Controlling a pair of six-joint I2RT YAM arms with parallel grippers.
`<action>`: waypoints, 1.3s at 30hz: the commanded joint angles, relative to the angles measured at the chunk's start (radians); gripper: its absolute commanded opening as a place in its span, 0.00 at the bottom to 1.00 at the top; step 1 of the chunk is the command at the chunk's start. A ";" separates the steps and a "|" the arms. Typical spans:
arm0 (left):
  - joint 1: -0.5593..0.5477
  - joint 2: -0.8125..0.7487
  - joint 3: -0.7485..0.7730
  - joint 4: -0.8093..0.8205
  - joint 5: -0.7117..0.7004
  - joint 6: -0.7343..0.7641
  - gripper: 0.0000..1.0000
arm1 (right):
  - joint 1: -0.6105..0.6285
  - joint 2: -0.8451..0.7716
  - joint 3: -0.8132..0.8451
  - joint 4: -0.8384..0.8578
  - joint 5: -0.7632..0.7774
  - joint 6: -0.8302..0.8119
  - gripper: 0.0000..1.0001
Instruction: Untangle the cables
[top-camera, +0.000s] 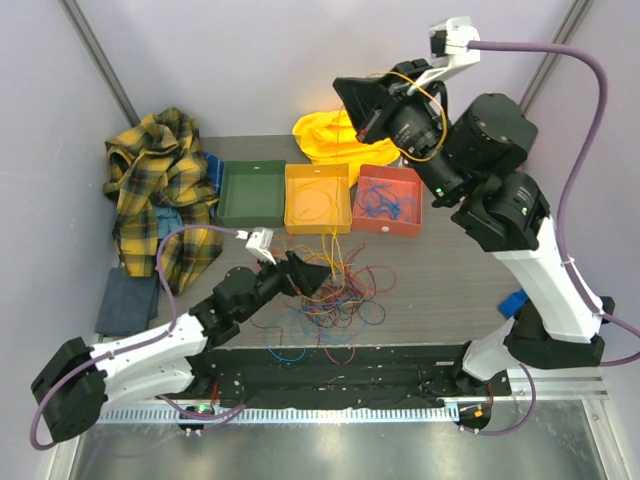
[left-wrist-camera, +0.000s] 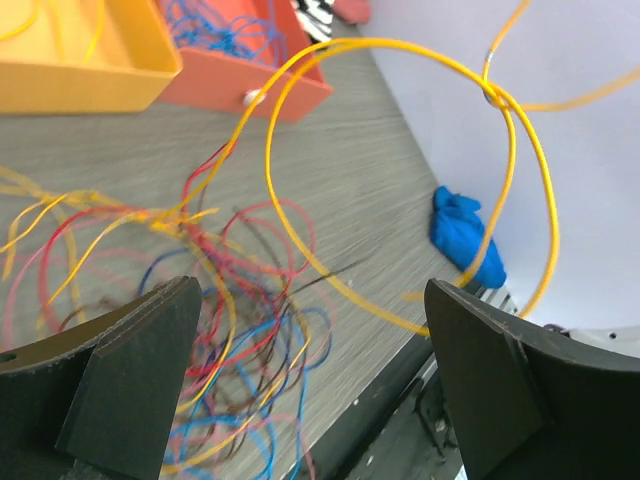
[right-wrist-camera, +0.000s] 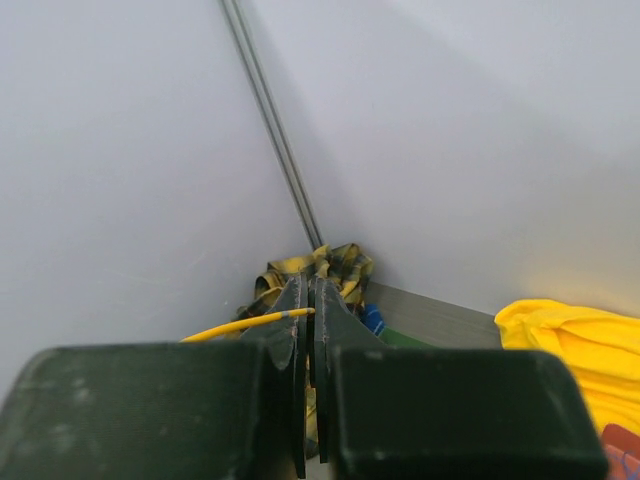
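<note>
The lower part of the lifted yellow cable is caught among the red cables, so I should grab a yellow loop in the tangle (left-wrist-camera: 231, 305) with my left gripper and pull it aside.
A tangle of thin red, blue, yellow, orange and dark cables (top-camera: 335, 295) lies on the table's near middle. My left gripper (top-camera: 322, 280) is open and empty just above its left side. In the left wrist view its fingers (left-wrist-camera: 130, 390) stand wide apart over the tangle (left-wrist-camera: 200, 300). My right gripper (top-camera: 348, 92) is raised high above the trays and shut on a yellow cable (top-camera: 432, 112). That cable loops in the air (left-wrist-camera: 400, 50) and runs down to the pile. In the right wrist view the jaws (right-wrist-camera: 310, 292) pinch the yellow cable (right-wrist-camera: 245, 324).
A green tray (top-camera: 252, 192), a yellow-orange tray (top-camera: 318, 198) with yellow cables and a red-orange tray (top-camera: 390, 200) with blue cables stand in a row at the back. A plaid shirt (top-camera: 160, 190), a yellow cloth (top-camera: 325, 135), a grey cloth (top-camera: 128, 300) and a blue object (top-camera: 512, 302) lie around.
</note>
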 joint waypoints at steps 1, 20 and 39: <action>-0.013 0.111 0.064 0.207 0.016 0.032 1.00 | 0.002 -0.063 -0.029 0.023 -0.051 0.058 0.01; -0.021 0.129 -0.012 0.070 -0.051 0.007 0.35 | 0.002 -0.127 -0.044 0.012 -0.018 0.027 0.01; -0.021 -0.280 -0.048 -0.212 -0.165 -0.100 1.00 | 0.003 -0.146 -0.087 0.032 -0.036 0.040 0.01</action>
